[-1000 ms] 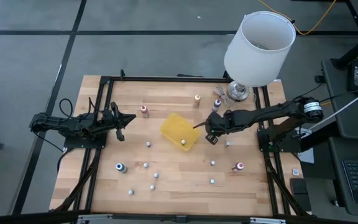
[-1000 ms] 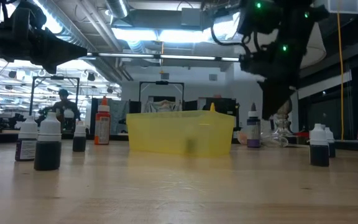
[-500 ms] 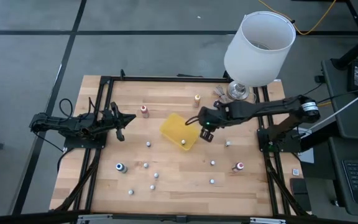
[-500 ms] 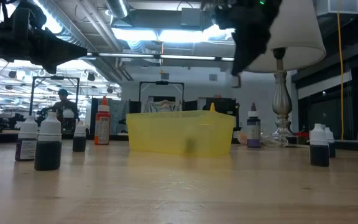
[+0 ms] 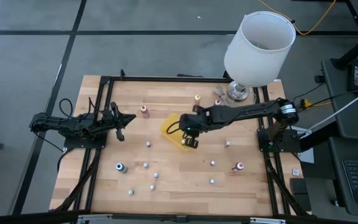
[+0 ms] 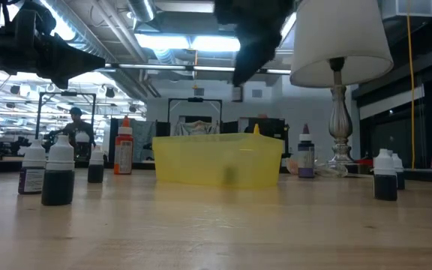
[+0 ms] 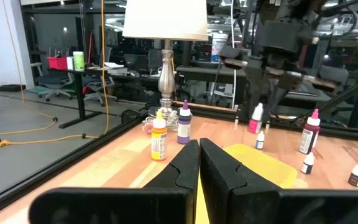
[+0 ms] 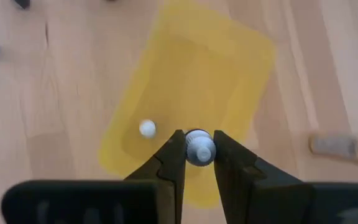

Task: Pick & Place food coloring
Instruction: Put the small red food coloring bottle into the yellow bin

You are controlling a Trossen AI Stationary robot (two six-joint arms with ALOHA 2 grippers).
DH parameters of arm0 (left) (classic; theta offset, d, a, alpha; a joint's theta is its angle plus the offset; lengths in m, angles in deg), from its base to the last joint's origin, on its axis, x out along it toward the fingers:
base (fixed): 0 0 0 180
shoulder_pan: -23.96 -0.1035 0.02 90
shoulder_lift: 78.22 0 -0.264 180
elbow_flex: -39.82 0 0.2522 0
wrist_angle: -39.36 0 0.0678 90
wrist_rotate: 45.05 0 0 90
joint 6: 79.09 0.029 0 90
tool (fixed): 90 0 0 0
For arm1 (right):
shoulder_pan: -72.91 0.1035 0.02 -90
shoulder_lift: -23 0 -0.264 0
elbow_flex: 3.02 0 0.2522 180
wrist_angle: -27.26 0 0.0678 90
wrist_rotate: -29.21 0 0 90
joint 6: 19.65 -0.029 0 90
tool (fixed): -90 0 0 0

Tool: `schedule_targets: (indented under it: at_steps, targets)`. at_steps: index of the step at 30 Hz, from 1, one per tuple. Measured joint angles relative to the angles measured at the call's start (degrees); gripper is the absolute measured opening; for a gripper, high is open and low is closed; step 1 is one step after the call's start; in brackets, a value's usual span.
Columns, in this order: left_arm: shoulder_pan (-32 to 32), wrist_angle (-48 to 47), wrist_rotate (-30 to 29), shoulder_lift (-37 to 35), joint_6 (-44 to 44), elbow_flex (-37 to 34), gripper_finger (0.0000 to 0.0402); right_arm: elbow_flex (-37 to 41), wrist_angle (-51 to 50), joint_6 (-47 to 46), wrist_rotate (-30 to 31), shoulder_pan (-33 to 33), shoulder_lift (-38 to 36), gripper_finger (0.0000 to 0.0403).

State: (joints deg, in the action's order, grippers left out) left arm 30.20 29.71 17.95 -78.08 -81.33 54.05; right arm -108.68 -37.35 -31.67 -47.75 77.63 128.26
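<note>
The robot's right gripper should put the white-capped bottle down inside the yellow tray [image 5: 177, 138] [image 8: 164, 112] beside the other white-capped bottle.
The food coloring is several tiny dropper bottles scattered upright on the wooden table, with small white caps [image 5: 120, 167]. My right gripper [image 5: 191, 138] hovers over the yellow tray [image 5: 173, 126], shut on a white-capped bottle [image 8: 199, 147]. Another white-capped bottle [image 8: 146, 129] stands inside the tray [image 8: 229, 68]. My left gripper [image 5: 120, 122] waits shut and level at the table's left side, touching nothing; the left wrist view shows its fingers [image 7: 197, 163] together. My right gripper pinches the small bottle's white cap [image 8: 199, 148] between its two fingertips. The fingers come slanting down from above. The bottle hangs below them, lifted clear above the tray; the left wrist view shows a pinkish body [image 7: 255, 119] under the cap.
A white-shaded lamp [image 5: 258, 45] stands at the far right corner. Loose bottles stand near the front left [image 5: 155, 180] and right of the tray; a red-capped one [image 5: 238, 166] is farther right. An orange bottle [image 5: 197, 98] stands behind the tray.
My right gripper has gone up and toward the table's left edge, from beside the tray's right side to above the tray, rolling its wrist as it went. It stayed shut on the small bottle, which travelled with it.
</note>
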Motion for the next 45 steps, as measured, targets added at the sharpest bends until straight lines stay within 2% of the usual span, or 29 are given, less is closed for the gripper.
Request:
schedule_targets:
  at_steps: [8, 21, 45]
  targets:
    - [0.0, 0.0, 0.0, 0.0, 0.0, 0.0, 0.0012, -1.1, 6.0, 5.5, -3.8, 0.6, 4.6, 0.0073]
    - [0.0, 0.0, 0.0, 0.0, 0.0, 0.0, 0.0008, -1.1, 10.3, 12.5, -4.2, 0.8, 9.9, 0.0071]
    - [0.0, 0.0, 0.0, 0.0, 0.0, 0.0, 0.0012, 9.8, 20.4, 12.5, -4.7, 1.5, 10.4, 0.0074]
